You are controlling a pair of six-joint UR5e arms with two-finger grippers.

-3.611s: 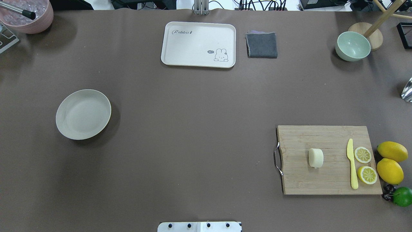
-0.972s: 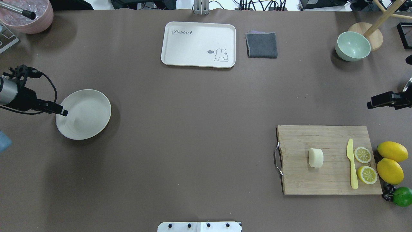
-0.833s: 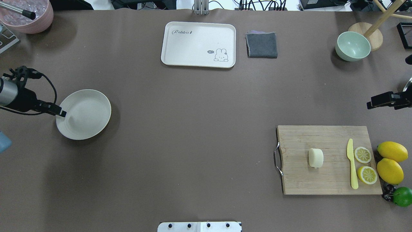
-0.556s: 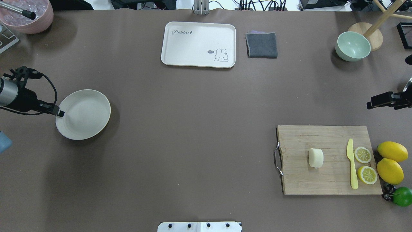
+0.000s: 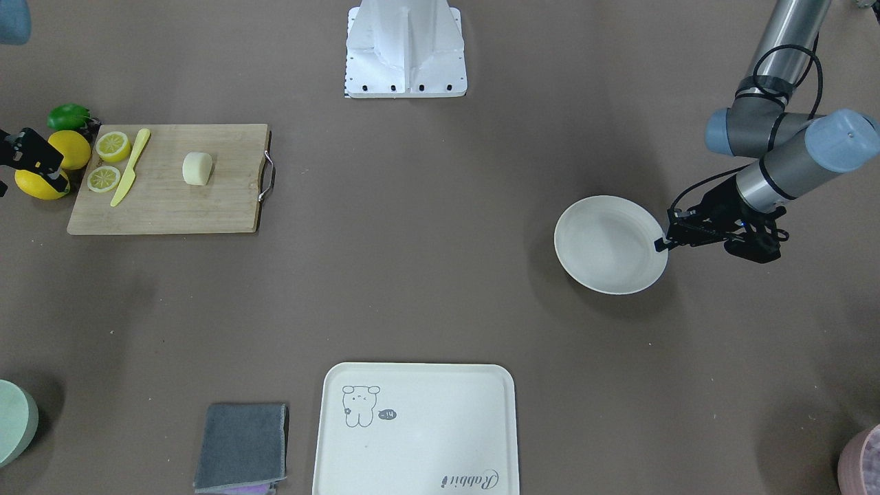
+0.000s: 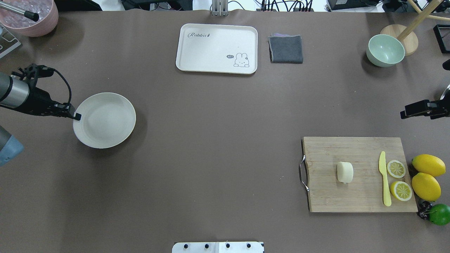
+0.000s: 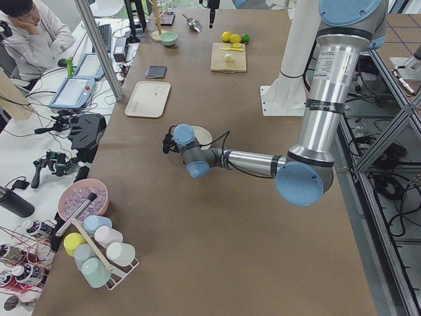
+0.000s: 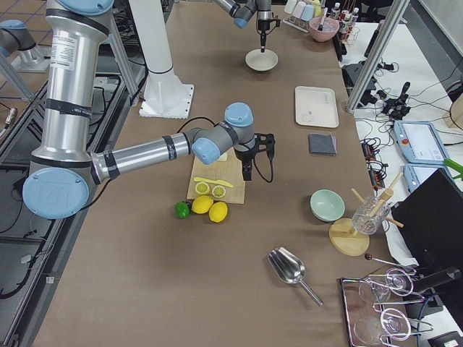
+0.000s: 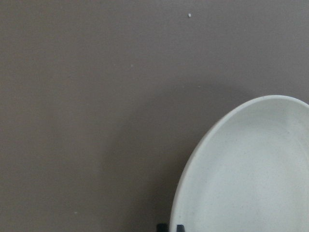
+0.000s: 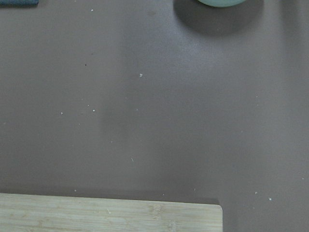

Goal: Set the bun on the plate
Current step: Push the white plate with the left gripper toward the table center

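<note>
My left gripper has the plate. It will let go of the plate on the table midway (image 5: pixel 421 224) between the cream tray and the white base.
The pale cream bun (image 6: pixel 345 172) lies on the wooden cutting board (image 6: pixel 330 196) at the right; in the front-facing view the bun (image 5: pixel 197 168) is at the upper left. The round off-white plate (image 6: pixel 104 120) sits on the table at the left. My left gripper (image 6: pixel 77 117) is shut on the plate's left rim. The left wrist view has its fingertips (image 9: pixel 169 227) at the bottom edge, pinching the plate (image 9: pixel 251 179). My right gripper (image 6: pixel 403 114) hangs beyond the board's far right corner, away from the bun. Whether it is open or shut I cannot tell.
On the board lie a yellow knife (image 6: pixel 385 179) and two lemon halves (image 6: pixel 396 168). Whole lemons (image 6: pixel 427 175) and a lime (image 6: pixel 440 214) sit beside it. A cream tray (image 6: pixel 217 48), grey cloth (image 6: pixel 286 49) and green bowl (image 6: pixel 385 50) line the far edge.
The plate has slid to the right and slightly away, with my left gripper on its rim moving along with it. The right gripper has moved in and down; the bun has not moved.
</note>
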